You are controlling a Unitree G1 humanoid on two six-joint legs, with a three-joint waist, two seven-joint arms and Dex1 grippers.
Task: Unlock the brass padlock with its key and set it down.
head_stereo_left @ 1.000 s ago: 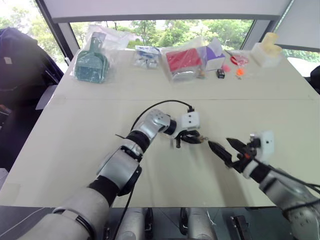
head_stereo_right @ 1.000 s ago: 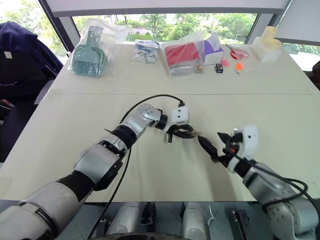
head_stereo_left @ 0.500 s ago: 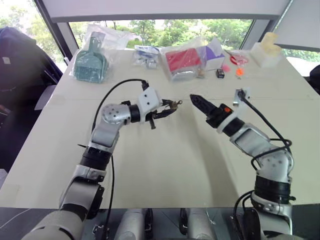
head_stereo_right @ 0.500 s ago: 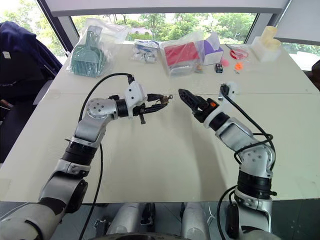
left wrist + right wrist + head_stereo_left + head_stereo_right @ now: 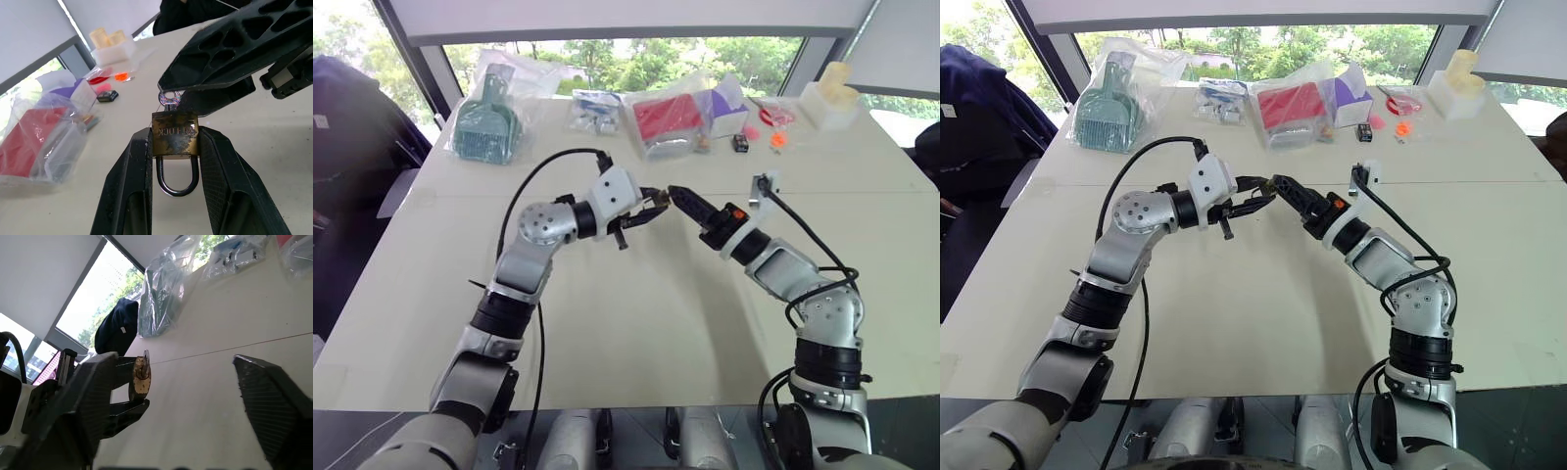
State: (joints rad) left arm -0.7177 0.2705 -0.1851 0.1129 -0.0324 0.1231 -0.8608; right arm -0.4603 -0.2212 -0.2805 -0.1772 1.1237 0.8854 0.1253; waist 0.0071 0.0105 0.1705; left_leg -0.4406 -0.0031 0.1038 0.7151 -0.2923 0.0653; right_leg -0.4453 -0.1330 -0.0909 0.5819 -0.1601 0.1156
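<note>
The brass padlock's shackle points back between my left gripper's fingers, so next my right gripper backs off the key's head and takes the padlock's body [image 5: 175, 137].
The brass padlock [image 5: 174, 134] is clamped between the two black fingers of my left gripper [image 5: 651, 201], which is shut on its body. Its shackle [image 5: 177, 176] points back toward the wrist. The key [image 5: 169, 98] sticks out of the padlock's far end. My right gripper [image 5: 677, 195] faces the left one tip to tip above the middle of the table [image 5: 636, 323]. It is open, with one finger [image 5: 230, 44] over the key's head and the other behind it. In the right wrist view the padlock [image 5: 142, 379] sits right beside the gripper's own left finger.
Clear bags line the table's far edge: a green dustpan [image 5: 491, 122], small parts [image 5: 602, 110], a red box [image 5: 668, 119]. Beside them are a purple box [image 5: 729, 103], a small black item [image 5: 741, 143] and a white container [image 5: 829, 96]. A dark jacket [image 5: 352, 117] hangs at far left.
Both arms have risen from low over the table. My right gripper has swung left until its tips meet the key at the padlock. The left gripper keeps its hold.
</note>
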